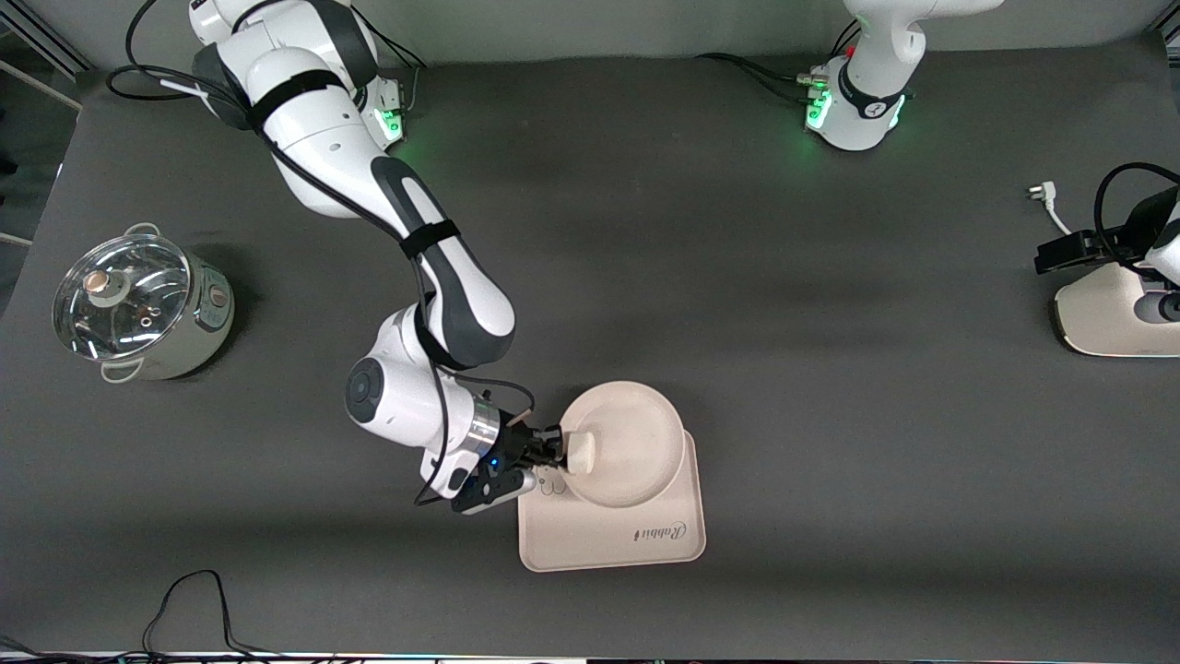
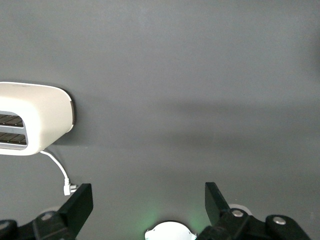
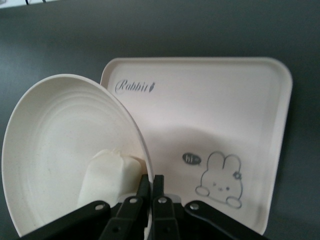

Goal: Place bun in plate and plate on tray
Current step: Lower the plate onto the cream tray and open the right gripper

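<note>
The robot's right gripper needs to set the plate down and let go on the middle of the tray, partly over the "Rabbit" lettering [image 1: 622,505] [image 3: 163,128].
My right gripper [image 1: 556,443] is shut on the rim of the round cream plate [image 1: 636,438] and holds it tilted over the part of the tray farther from the front camera. The off-white bun [image 1: 581,450] lies in the plate against the rim next to the fingers. The rectangular tray [image 1: 636,539] with the "Rabbit" lettering lies flat on the table. In the right wrist view the gripper [image 3: 151,182] pinches the plate [image 3: 55,145] beside the bun [image 3: 107,175], above the tray [image 3: 215,115]. My left gripper [image 2: 149,200] is open and empty, waiting over the toaster at the left arm's end.
A cream pot with a glass lid [image 1: 138,309] stands at the right arm's end. A cream toaster [image 1: 1102,318] with a white plug [image 1: 1042,194] stands at the left arm's end; it also shows in the left wrist view [image 2: 35,117]. A black cable [image 1: 194,599] lies near the front edge.
</note>
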Robot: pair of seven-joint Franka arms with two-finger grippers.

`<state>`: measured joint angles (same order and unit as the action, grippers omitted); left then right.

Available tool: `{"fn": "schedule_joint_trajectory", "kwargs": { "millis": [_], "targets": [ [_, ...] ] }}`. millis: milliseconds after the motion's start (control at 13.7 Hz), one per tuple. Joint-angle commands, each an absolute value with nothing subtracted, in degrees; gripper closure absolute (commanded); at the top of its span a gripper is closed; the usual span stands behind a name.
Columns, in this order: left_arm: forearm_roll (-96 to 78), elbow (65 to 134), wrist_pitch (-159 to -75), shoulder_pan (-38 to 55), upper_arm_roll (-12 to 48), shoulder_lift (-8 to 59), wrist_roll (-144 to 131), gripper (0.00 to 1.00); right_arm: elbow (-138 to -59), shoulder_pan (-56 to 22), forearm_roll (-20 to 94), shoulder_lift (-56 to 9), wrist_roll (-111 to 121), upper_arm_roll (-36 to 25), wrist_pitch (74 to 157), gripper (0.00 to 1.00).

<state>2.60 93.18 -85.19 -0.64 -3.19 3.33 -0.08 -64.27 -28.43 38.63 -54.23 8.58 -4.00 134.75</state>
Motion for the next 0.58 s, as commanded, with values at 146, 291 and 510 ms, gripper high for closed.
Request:
{"fn": "schedule_joint_trajectory", "kwargs": {
  "millis": [146, 291, 510],
  "targets": [
    [2.11, 93.25, -84.29, 0.0, -2.73, 3.34, 0.53, 0.0, -54.41, -27.6, 36.74, -61.33, 10.63, -3.52, 136.82, 1.0],
    [2.11, 93.34, -84.29, 0.09, -2.72, 3.34, 0.62, 0.0, -52.66, -27.42, 36.74, -64.06, 11.94, -3.25, 140.08, 1.0],
    [2.11, 93.34, -85.16, 0.35, -2.72, 3.69, 0.79, 0.0, -51.16, -27.33, 36.83, -67.58, 12.83, -2.2, 145.18, 1.0]
  ]
}}
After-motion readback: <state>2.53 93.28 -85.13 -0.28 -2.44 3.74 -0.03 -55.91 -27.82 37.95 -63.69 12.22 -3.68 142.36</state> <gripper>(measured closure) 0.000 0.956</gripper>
